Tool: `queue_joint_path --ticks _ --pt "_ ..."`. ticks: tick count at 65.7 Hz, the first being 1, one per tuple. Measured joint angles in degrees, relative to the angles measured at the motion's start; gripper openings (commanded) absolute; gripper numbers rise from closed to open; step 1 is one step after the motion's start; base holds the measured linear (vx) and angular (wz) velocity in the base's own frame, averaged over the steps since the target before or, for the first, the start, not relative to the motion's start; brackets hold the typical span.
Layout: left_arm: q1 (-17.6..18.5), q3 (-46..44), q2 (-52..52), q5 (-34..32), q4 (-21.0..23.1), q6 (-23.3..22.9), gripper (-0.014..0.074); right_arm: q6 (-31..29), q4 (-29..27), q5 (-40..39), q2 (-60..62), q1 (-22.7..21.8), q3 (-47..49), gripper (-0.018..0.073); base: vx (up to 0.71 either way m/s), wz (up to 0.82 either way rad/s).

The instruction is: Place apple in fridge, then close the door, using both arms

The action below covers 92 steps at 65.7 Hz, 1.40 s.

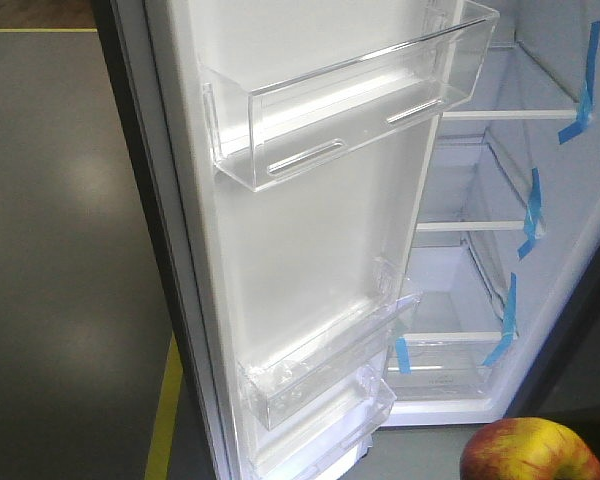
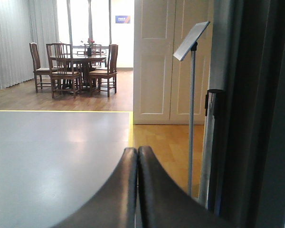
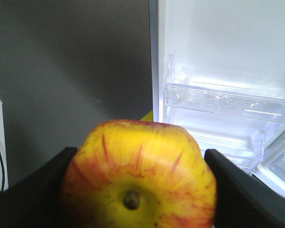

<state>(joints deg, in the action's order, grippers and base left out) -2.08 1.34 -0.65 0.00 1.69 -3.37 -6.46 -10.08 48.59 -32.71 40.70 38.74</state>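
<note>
I should let go of the apple with my right gripper in the upper clear door bin (image 1: 395, 46), toward the end of the bin near the fridge shelves.
The red and yellow apple (image 3: 140, 175) fills the bottom of the right wrist view, stem toward the camera, with my right gripper (image 3: 140, 164) shut on its two sides. The same apple (image 1: 533, 452) shows at the bottom right of the front view, below the fridge opening. The door (image 1: 310, 230) stands open, its white inner face with clear bins turned to the front camera. The dark grey floor (image 3: 71, 76) lies left of the apple in the right wrist view. My left gripper (image 2: 137, 151) is shut and holds nothing, pointing across the room beside a dark panel (image 2: 256, 109).
White fridge shelves (image 1: 480, 225) with blue tape strips (image 1: 530, 215) lie behind the door. A clear door bin (image 3: 228, 102) sits right of the apple. A sign stand (image 2: 192, 109) and a metal post (image 2: 210, 142) rise near the left gripper; a dining table with chairs (image 2: 78, 66) stands far off.
</note>
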Motion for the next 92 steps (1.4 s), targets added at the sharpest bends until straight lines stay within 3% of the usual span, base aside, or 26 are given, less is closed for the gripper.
queue_joint_path --ticks 41,47,54,60,67,75,92 --pt "0.0 0.0 0.0 0.0 0.0 0.0 -0.0006 1.1 1.4 -1.6 0.0 0.0 0.0 0.0186 0.00 0.00" --pt "0.0 0.0 0.0 0.0 0.0 0.0 -0.0006 6.0 4.9 -3.9 -0.2 0.0 0.7 0.0188 0.00 0.00" --pt "0.0 0.0 0.0 0.0 0.0 0.0 -0.0006 16.4 14.0 -4.4 -2.1 0.0 4.2 0.0190 0.00 0.00" --pt "0.0 0.0 0.0 0.0 0.0 0.0 -0.0006 24.4 21.8 -2.9 -4.4 0.0 8.8 0.0195 0.00 0.00" --pt "0.0 0.0 0.0 0.0 0.0 0.0 -0.0006 29.1 27.4 1.1 -7.5 0.0 15.3 0.0202 0.00 0.00" --pt "0.0 0.0 0.0 0.0 0.0 0.0 -0.0006 28.8 29.5 6.5 -12.2 0.0 23.5 0.0218 0.00 0.00" --pt "0.0 0.0 0.0 0.0 0.0 0.0 -0.0006 21.6 30.6 14.2 -24.7 0.0 40.9 0.0251 0.00 0.00"
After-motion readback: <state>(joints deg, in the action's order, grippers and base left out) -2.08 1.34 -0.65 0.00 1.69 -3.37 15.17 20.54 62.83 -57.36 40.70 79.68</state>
